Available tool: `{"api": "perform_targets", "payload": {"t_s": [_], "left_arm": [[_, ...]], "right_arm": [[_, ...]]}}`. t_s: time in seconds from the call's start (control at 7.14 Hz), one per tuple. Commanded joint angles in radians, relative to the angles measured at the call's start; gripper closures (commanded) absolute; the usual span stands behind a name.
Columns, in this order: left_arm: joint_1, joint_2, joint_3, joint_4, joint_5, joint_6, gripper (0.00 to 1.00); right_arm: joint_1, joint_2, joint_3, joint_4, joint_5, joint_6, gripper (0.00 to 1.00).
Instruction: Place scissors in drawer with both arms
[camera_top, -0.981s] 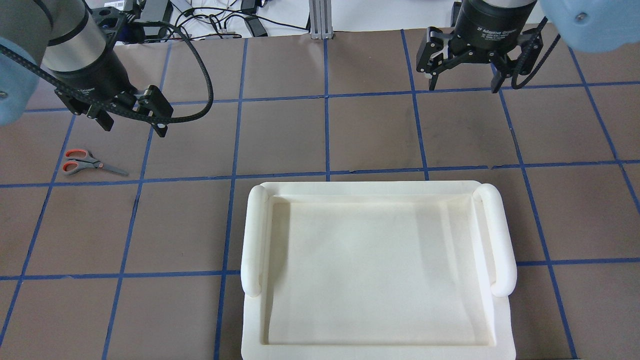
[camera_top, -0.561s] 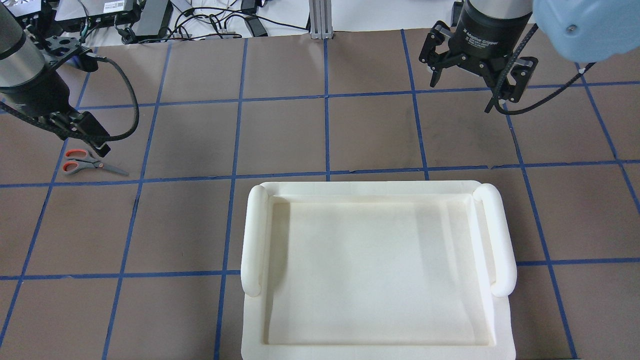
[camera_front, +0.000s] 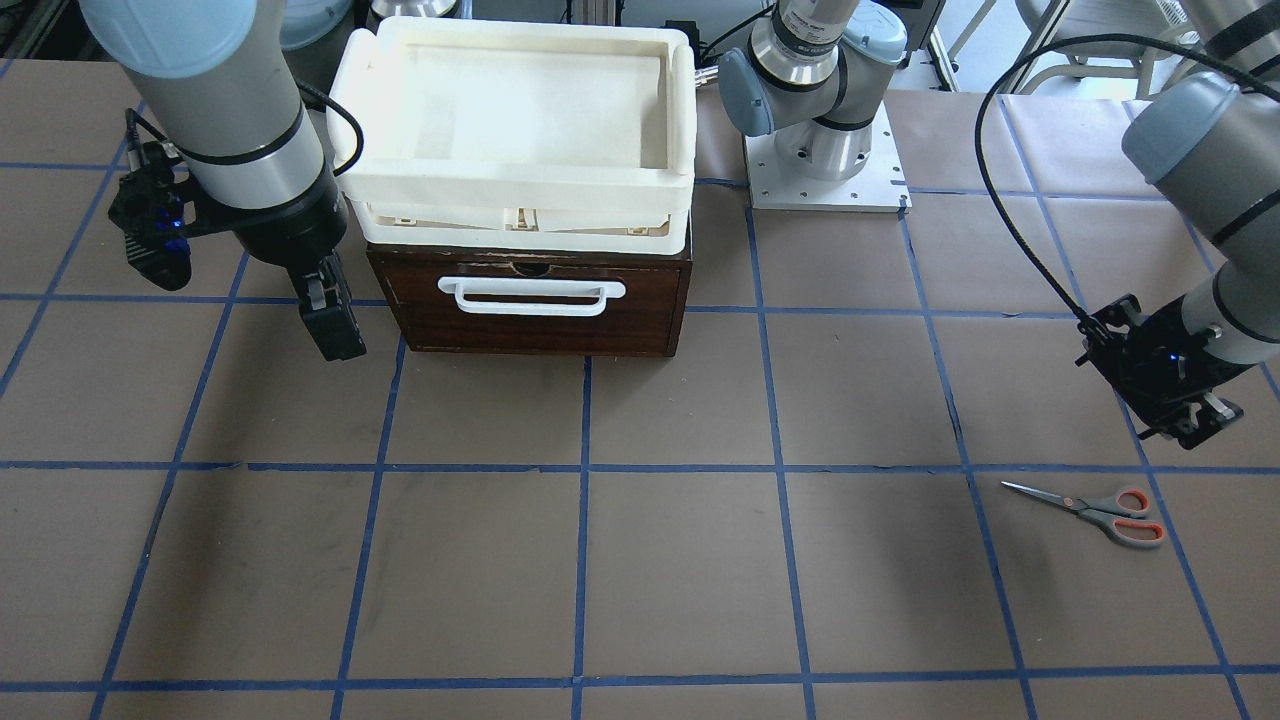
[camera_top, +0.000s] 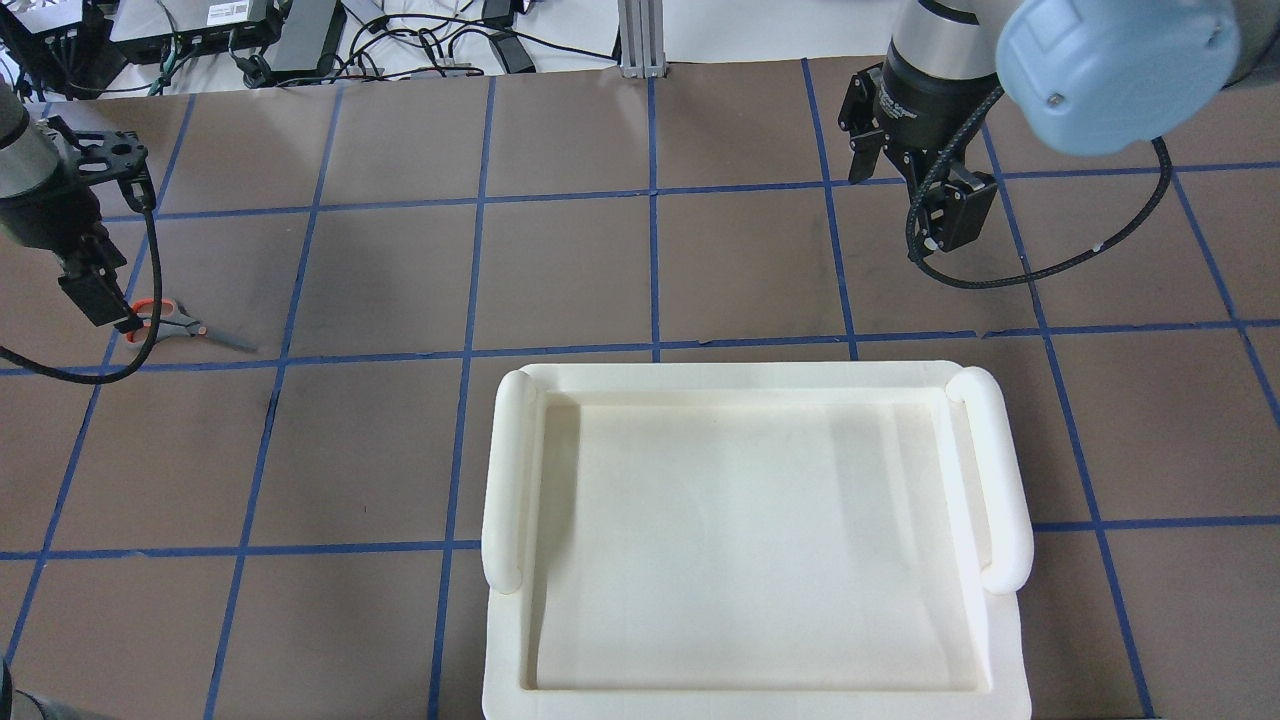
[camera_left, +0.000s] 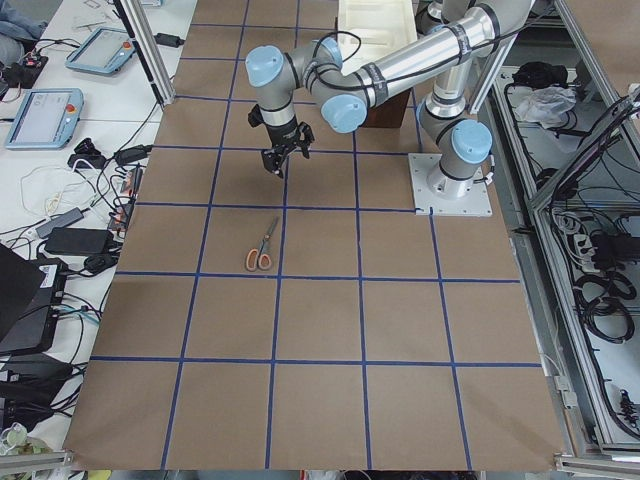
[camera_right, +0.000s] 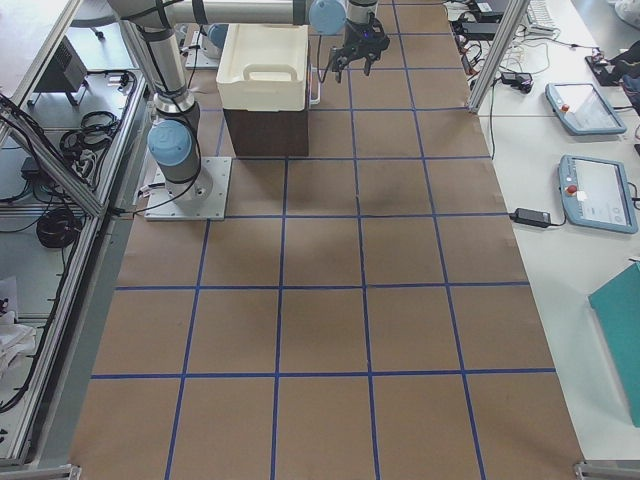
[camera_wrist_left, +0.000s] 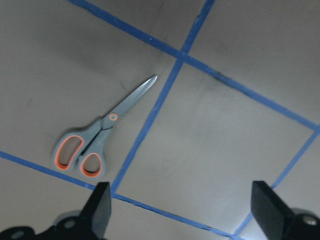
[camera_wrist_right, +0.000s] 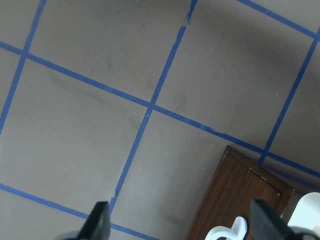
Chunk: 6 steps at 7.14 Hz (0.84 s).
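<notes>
Next, my left gripper grips the grey handles (camera_front: 1093, 510) (camera_wrist_left: 100, 130) of the scissors, between the screw and the orange-lined finger loops.
The scissors (camera_front: 1090, 508) lie flat on the brown table mat, handles away from the drawer; they also show in the overhead view (camera_top: 195, 328) and the left wrist view (camera_wrist_left: 100, 135). My left gripper (camera_front: 1188, 420) is open and empty, hovering just robot-side of the handles, and it hides part of them from overhead (camera_top: 105, 305). The dark brown drawer (camera_front: 530, 300) is closed, its white bar handle (camera_front: 532, 296) facing out. My right gripper (camera_front: 332, 335) is open and empty, beside the drawer's front corner (camera_wrist_right: 240, 195).
A cream-white foam tray (camera_front: 510, 190) sits on top of the drawer box and fills the lower overhead view (camera_top: 740, 375). Blue tape lines grid the mat. The left arm's base plate (camera_front: 825, 175) stands beside the box. Cables and devices lie beyond the far edge.
My left gripper has swung left and come down over the scissors' handles. My right gripper has turned about its axis and shifted slightly left. The scissors have not moved.
</notes>
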<state>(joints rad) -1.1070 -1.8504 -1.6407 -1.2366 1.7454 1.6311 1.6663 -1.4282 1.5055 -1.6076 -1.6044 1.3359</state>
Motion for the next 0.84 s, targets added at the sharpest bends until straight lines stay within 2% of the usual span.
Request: {"api": "perform_targets", "payload": {"t_s": [0.0,0.14,0.28,0.42,0.56,0.7], "left_arm": [[0.050,-0.088,-0.011,0.184,-0.193,0.270,0.00],[0.059,-0.125,-0.011,0.224,-0.226,0.461,0.00],[0.071,-0.147,-0.010,0.236,-0.224,0.524,0.00],[0.084,-0.167,-0.004,0.241,-0.177,0.527,0.00],[0.085,-0.191,-0.004,0.300,-0.135,0.603,0.00],[0.095,-0.226,-0.004,0.356,-0.136,0.660,0.00]], "right_arm": [[0.097,0.066,-0.002,-0.038,-0.011,0.217,0.00],[0.131,0.098,-0.002,-0.046,-0.009,0.302,0.00],[0.171,0.123,-0.002,-0.054,-0.008,0.365,0.00],[0.199,0.153,-0.002,-0.052,-0.002,0.402,0.00],[0.210,0.173,-0.002,-0.045,0.003,0.405,0.00],[0.220,0.183,-0.002,-0.041,0.011,0.407,0.00]]}}
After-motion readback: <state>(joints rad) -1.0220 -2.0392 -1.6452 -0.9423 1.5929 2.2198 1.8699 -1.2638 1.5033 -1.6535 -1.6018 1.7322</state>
